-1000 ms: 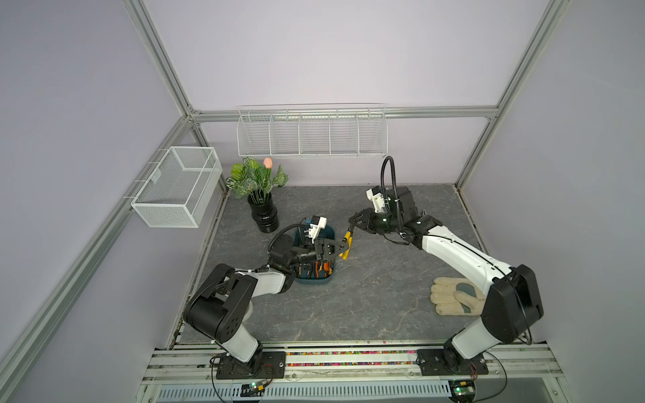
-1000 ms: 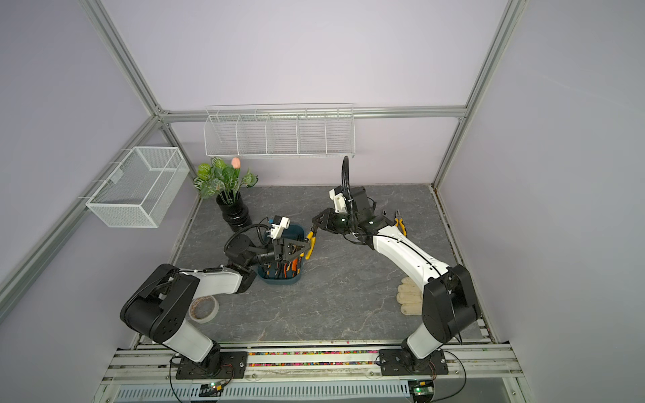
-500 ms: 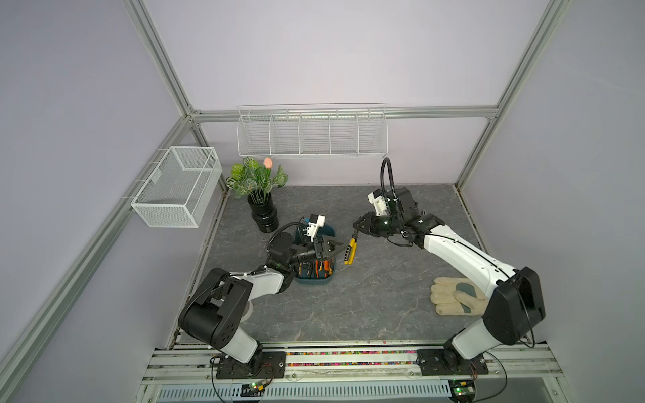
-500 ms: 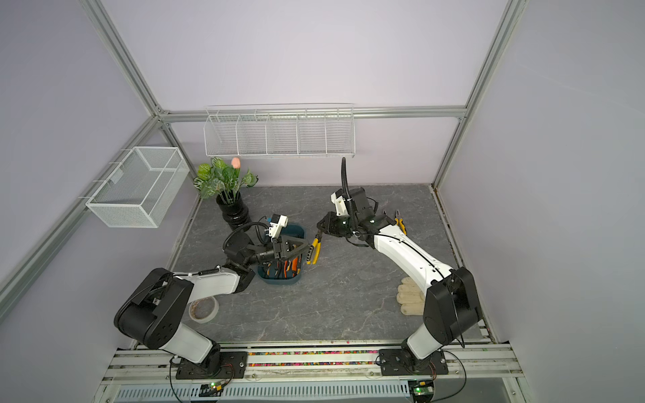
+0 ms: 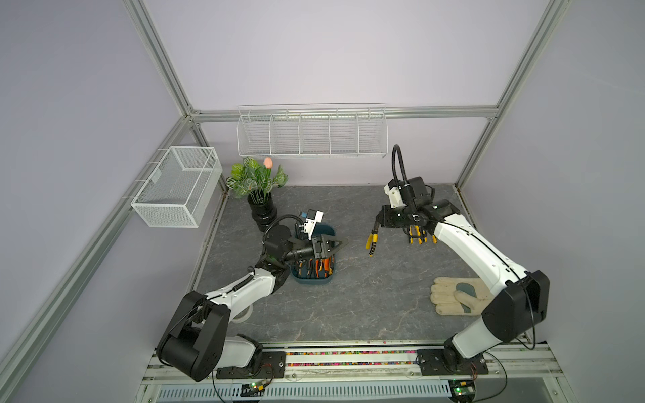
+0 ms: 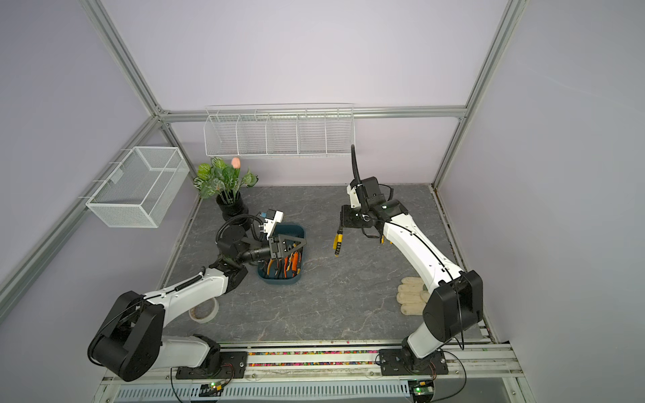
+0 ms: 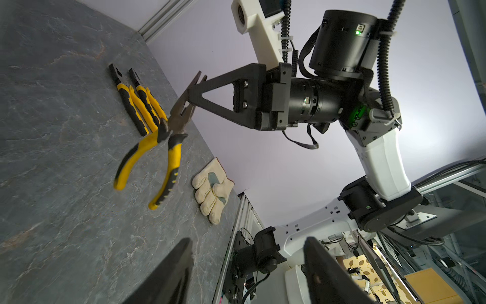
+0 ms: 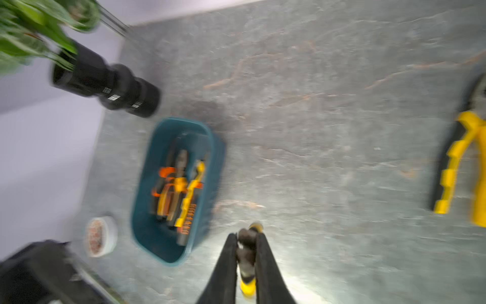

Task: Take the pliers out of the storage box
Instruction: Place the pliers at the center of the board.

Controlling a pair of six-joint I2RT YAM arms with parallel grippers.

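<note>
Next, my right gripper releases the yellow-and-black pliers on the mat [image 5: 383, 239] [image 8: 378, 178] next to the yellow pliers, so that they lie there with their tips toward the back of the table.
The dark teal storage box [image 5: 312, 281] [image 6: 279, 281] [image 8: 215, 158] sits left of centre and holds several orange-and-black and yellow pliers [image 5: 316, 267] [image 8: 178, 189]. My left gripper [image 5: 343, 244] [image 6: 302, 244] [image 7: 247, 244] hovers level over the box, open and empty. My right gripper [image 5: 376, 228] [image 6: 340, 226] [image 8: 246, 237] is shut on the metal jaws of a yellow-and-black pair of pliers [image 5: 372, 242] [image 6: 337, 242] [image 7: 168, 155] [image 8: 247, 252]. Its handles hang down above the mat, to the right of the box. Two more yellow pliers [image 7: 136, 102] [image 5: 417, 235] lie side by side behind the right arm.
A cream work glove [image 5: 453, 296] [image 7: 211, 189] lies on the mat at the right. A plant in a black vase [image 5: 262, 209] stands behind the box. A tape roll [image 6: 204, 310] lies under the left arm. A mesh basket [image 5: 178, 192] and wire rack [image 5: 310, 134] hang on the walls.
My left gripper has opened and let go of the yellow pliers. My right gripper has closed on their metal jaws and carried them right, away from the box.
</note>
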